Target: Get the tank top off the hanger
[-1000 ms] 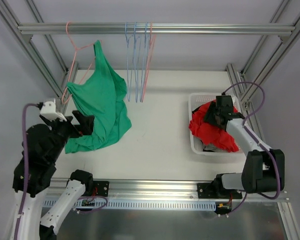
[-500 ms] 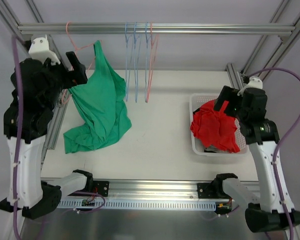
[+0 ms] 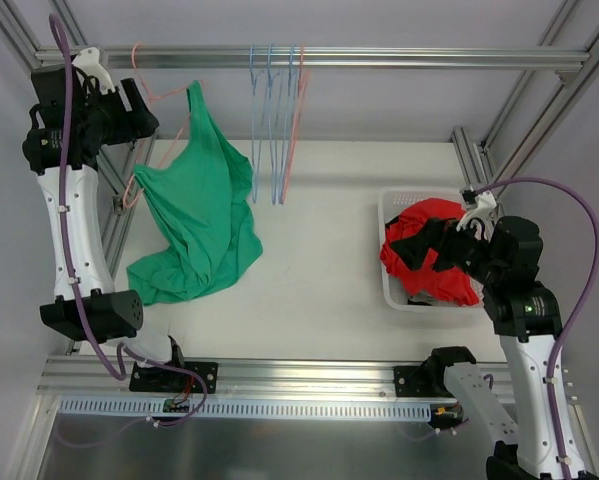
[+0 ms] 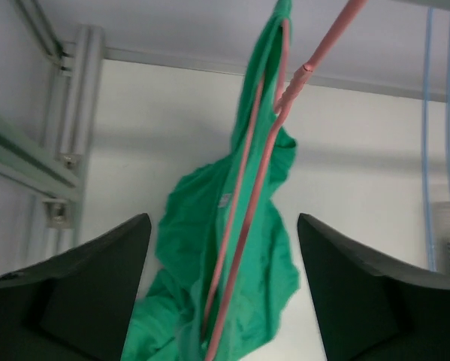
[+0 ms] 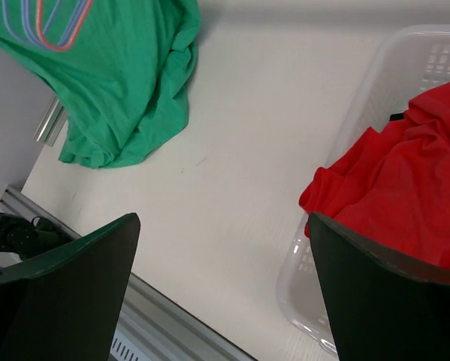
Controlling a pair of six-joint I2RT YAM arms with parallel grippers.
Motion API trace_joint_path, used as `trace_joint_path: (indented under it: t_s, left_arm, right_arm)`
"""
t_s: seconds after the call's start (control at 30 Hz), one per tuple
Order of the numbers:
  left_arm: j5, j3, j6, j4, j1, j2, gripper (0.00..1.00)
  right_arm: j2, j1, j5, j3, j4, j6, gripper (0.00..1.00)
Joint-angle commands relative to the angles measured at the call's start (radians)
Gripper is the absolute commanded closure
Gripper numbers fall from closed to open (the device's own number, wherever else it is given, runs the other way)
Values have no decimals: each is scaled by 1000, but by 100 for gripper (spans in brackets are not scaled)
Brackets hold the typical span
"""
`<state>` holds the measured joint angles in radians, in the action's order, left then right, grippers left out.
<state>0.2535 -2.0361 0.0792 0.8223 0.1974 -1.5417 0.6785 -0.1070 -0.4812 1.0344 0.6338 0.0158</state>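
Observation:
Next, I close my right gripper on the shoulder (image 3: 195, 92) of the green shirt at the pink hanger's end.
The green tank top (image 3: 204, 200) hangs by one strap from a pink hanger (image 3: 151, 95) on the top rail, and its lower part pools on the table. My left gripper (image 3: 139, 118) is up at the rail just left of the hanger, open. In the left wrist view the hanger's wires (image 4: 247, 203) and the tank top (image 4: 273, 263) run down between the open left gripper (image 4: 223, 226), below it and not touched. My right gripper (image 3: 419, 247) hovers open over the basket, nothing in it. The right wrist view shows the tank top (image 5: 127, 83) far off.
A white basket (image 3: 391, 200) at the right holds a red garment (image 3: 429, 260), also seen as the basket (image 5: 427, 53) and red garment (image 5: 405, 180) in the right wrist view. Several blue and pink bare hangers (image 3: 279, 120) hang mid-rail. Frame posts stand at both sides.
The left arm moved from beside the tank top over to the rail by the hanger. The right arm lifted out of the basket, and its jaws opened off the red garment.

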Motion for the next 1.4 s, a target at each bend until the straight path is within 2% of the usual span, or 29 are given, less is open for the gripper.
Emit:
trace_joint_path:
  t_s: [0.0, 0.03, 0.07, 0.13, 0.23, 0.37, 0.4, 0.43, 0.5, 0.73, 0.97, 1.17, 1.37]
  left_arm:
    - [250, -16, -12, 0, 20, -12, 42]
    - [241, -12, 4, 0, 20, -26, 56]
    - [237, -9, 7, 0, 22, -31, 61]
    - [239, -9, 5, 1, 20, -44, 55]
    - [219, -9, 4, 1, 22, -49, 68]
    - [221, -12, 5, 1, 22, -58, 71]
    - [224, -12, 5, 1, 22, -64, 86]
    - [222, -13, 7, 1, 22, -66, 94]
    - [234, -13, 13, 0, 22, -63, 100]
    - [309, -96, 53, -24, 16, -23, 100]
    - [314, -39, 74, -147, -78, 78, 100]
    - [314, 103, 106, -184, -124, 172, 100]
    - [264, 445, 108, -232, -188, 406, 100]
  right_arm:
    - [-31, 1, -114, -7, -45, -11, 1]
    - [-36, 0, -117, -10, -52, -13, 0]
    - [-36, 0, -128, -13, -57, -13, 1]
    - [-31, 0, -148, -11, -59, -13, 1]
    - [-34, -2, -165, -14, -66, -13, 0]
    - [-40, -2, -171, -28, -83, -39, 1]
    - [-42, -2, -175, -34, -89, -40, 0]
    - [-43, -2, -180, -36, -95, -45, 0]
    - [-48, -2, -188, -40, -103, -51, 0]
    - [-60, -2, -204, -36, -117, -57, 0]
    - [-65, 0, -224, -63, -169, -89, 1]
    - [-62, -2, -240, -76, -187, -102, 0]
    - [-66, -2, -277, -94, -213, -105, 1]
